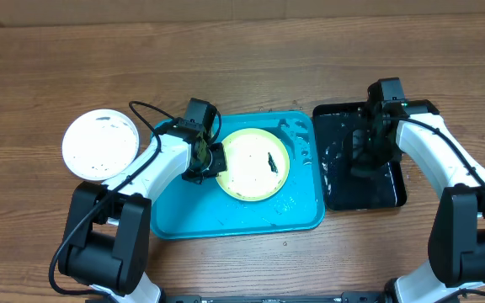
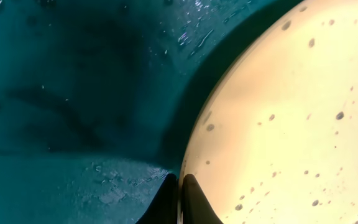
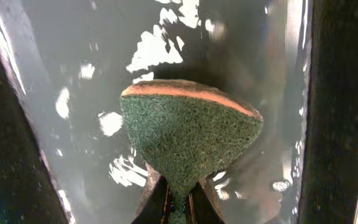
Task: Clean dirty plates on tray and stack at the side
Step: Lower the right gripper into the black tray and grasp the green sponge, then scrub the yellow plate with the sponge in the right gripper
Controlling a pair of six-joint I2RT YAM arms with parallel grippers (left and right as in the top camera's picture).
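Observation:
My right gripper is to let go of the green sponge near the middle of the black tray (image 1: 361, 151), flat on the tray's wet bottom. The sponge is now held over that tray.
The yellow-green plate (image 1: 255, 164) lies on the turquoise tray (image 1: 192, 215), with dark smears and specks on it. My left gripper (image 1: 211, 160) is at its left rim. In the left wrist view the fingers (image 2: 179, 200) are shut on the rim of the speckled plate (image 2: 291, 112) over the wet tray (image 2: 73, 93). The white plate (image 1: 99, 145) lies on the table left of the tray. The light blue plate is not in view. My right gripper (image 1: 367, 156) is over the black tray and is shut (image 3: 178, 205) on a green scouring sponge (image 3: 188, 134).
The glossy black tray (image 1: 390, 194) stands right of the turquoise tray and holds water; its wet floor (image 3: 73, 62) and dark walls show in the right wrist view. Water drops lie on the turquoise tray's right side (image 1: 303, 151). Bare wooden table lies all around.

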